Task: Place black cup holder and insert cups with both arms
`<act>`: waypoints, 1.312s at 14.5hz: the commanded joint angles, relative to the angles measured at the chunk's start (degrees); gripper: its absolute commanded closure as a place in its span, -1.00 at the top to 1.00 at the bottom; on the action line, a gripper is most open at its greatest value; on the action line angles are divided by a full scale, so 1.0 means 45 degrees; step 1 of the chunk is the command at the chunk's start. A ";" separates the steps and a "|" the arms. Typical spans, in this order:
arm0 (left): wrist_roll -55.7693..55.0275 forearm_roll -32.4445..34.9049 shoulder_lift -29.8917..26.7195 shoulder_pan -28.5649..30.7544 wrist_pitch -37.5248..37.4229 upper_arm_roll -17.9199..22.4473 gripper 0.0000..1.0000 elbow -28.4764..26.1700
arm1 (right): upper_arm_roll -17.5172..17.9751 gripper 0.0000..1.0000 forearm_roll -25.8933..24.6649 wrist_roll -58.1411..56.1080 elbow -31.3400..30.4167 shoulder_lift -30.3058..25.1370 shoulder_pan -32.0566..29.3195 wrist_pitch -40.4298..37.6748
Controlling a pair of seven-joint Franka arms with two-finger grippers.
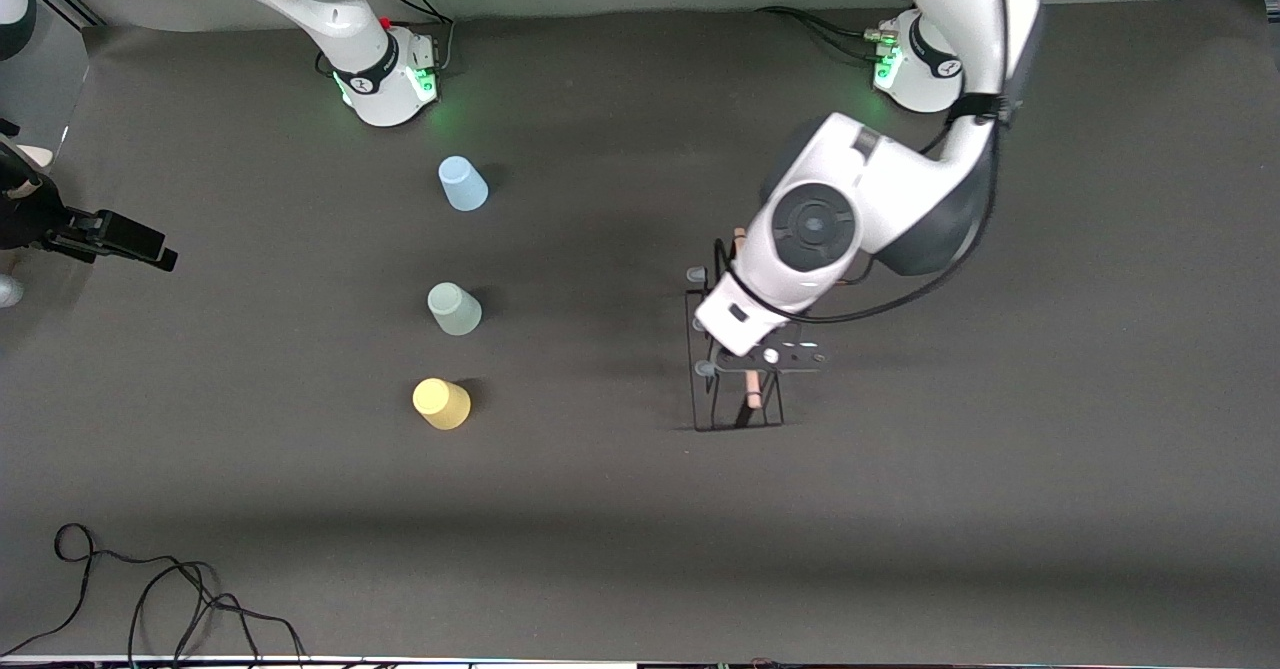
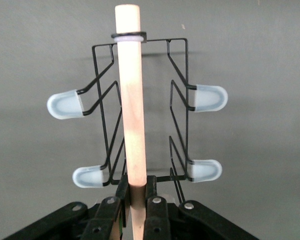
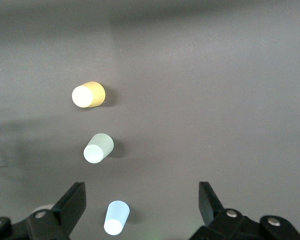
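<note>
My left gripper needs to let go of the black cup holder on the bare table straight (image 1: 687, 326) across from the pale green cup.
The black cup holder (image 2: 178, 95) is a wire rack with pale-capped pegs (image 2: 65, 104) and a wooden rod (image 1: 752, 392) along its top. My left gripper (image 2: 136, 187) is shut on that rod near its middle, at the left arm's end of the table (image 1: 752, 374). I cannot tell whether the rack's feet touch the table. Three cups stand mouth down in a row toward the right arm's end: light blue (image 1: 462, 183) farthest from the front camera, pale green (image 1: 455, 308) in the middle, yellow (image 1: 441, 403) nearest. My right gripper (image 3: 142, 202) hangs open high over the table's edge at the right arm's end, short of the cups (image 3: 116, 217).
A black device (image 1: 110, 235) juts in over the table's edge at the right arm's end. Loose cables (image 1: 150, 589) lie near the front edge there. The two green-lit bases (image 1: 392, 84) stand along the table's edge farthest from the front camera.
</note>
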 commanded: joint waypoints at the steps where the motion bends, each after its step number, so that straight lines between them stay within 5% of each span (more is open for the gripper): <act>1: -0.0714 0.0012 0.0083 -0.0736 0.0294 0.0278 -1.00 -0.0212 | 0.0047 1.00 0.0000 -0.0173 0.0281 0.0124 -0.0084 -0.0198; 15: -0.1494 -0.0047 0.0005 -0.1185 0.1154 0.0258 -1.00 -0.0915 | 0.0008 1.00 0.0038 -0.0232 -0.0069 -0.0071 -0.0045 -0.0668; 19: -0.2003 -0.0125 0.0064 -0.1596 0.1213 0.0258 -1.00 -0.0818 | 0.0027 1.00 0.0779 -0.0212 -0.0226 -0.0169 0.0053 -0.0530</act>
